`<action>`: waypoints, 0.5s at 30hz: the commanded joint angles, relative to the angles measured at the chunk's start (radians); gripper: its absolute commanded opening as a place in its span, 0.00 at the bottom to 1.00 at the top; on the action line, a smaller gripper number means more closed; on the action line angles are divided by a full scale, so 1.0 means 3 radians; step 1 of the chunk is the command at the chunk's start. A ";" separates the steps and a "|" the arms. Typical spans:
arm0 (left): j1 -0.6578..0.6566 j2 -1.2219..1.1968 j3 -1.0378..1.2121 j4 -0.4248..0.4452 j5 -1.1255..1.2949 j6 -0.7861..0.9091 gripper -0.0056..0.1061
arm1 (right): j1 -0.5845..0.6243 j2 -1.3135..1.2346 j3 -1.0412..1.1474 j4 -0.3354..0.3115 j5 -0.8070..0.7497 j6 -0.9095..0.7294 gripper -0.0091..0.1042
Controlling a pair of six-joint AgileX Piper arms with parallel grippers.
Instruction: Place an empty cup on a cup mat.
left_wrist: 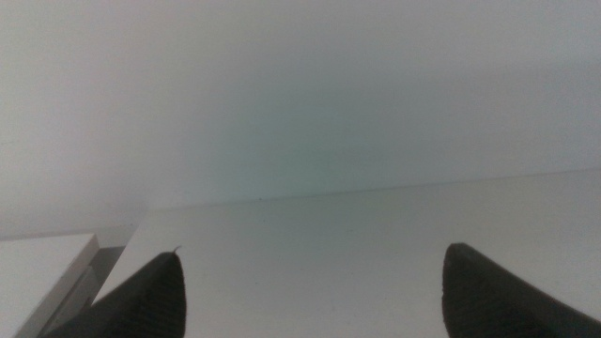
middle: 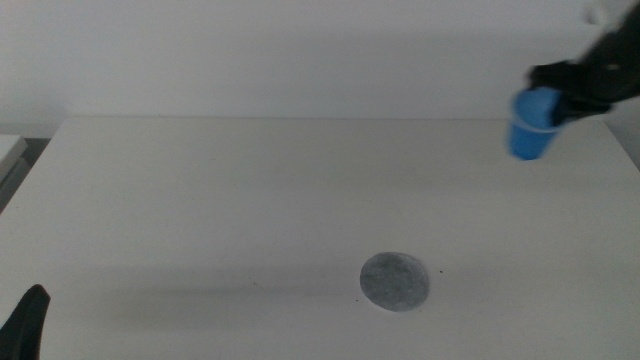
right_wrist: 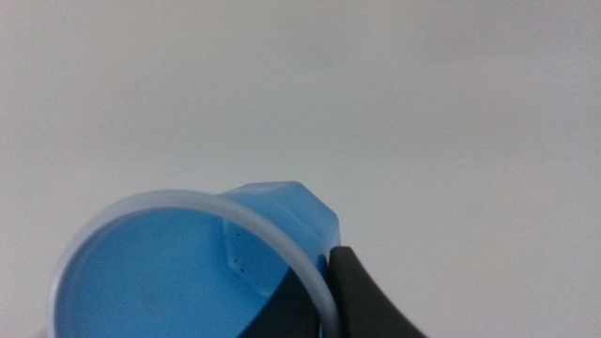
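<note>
The robot's right gripper will set the blue cup down on the middle of the speckled grey cup mat (middle: 394, 285).
The bright blue cup (middle: 532, 124) hangs above the table's far right, held by my right gripper (middle: 558, 104), which is shut on its rim. In the right wrist view the cup (right_wrist: 188, 268) shows its white rim and empty blue inside, with one dark finger (right_wrist: 362, 300) outside the rim. The speckled grey cup mat (middle: 396, 281) lies flat on the table near the front centre, well to the left of and nearer than the cup. My left gripper (middle: 25, 325) waits at the front left corner, its jaws open over bare table (left_wrist: 310, 282).
The white table (middle: 250, 200) ends at a pale back wall. A light raised ledge (middle: 10, 155) sits at the table's far left edge; it also shows in the left wrist view (left_wrist: 42, 272).
</note>
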 commanded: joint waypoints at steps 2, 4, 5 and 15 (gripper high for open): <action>-0.0004 -0.0012 -0.0001 -0.0023 -0.0018 -0.0009 0.89 | 0.0457 -0.0133 0.0157 0.0061 0.0036 -0.0034 0.07; -0.0004 -0.0012 -0.0001 -0.0023 -0.0018 -0.0009 0.89 | 0.0741 -0.0145 0.0257 0.0068 0.0001 -0.0023 0.07; -0.0004 -0.0012 -0.0001 -0.0023 -0.0018 -0.0009 0.89 | 0.0847 -0.0145 0.0290 0.0068 -0.0015 -0.0006 0.07; -0.0004 -0.0012 -0.0001 -0.0023 -0.0018 -0.0009 0.89 | 0.1523 -0.0083 0.0813 0.0068 -0.0221 0.0265 0.07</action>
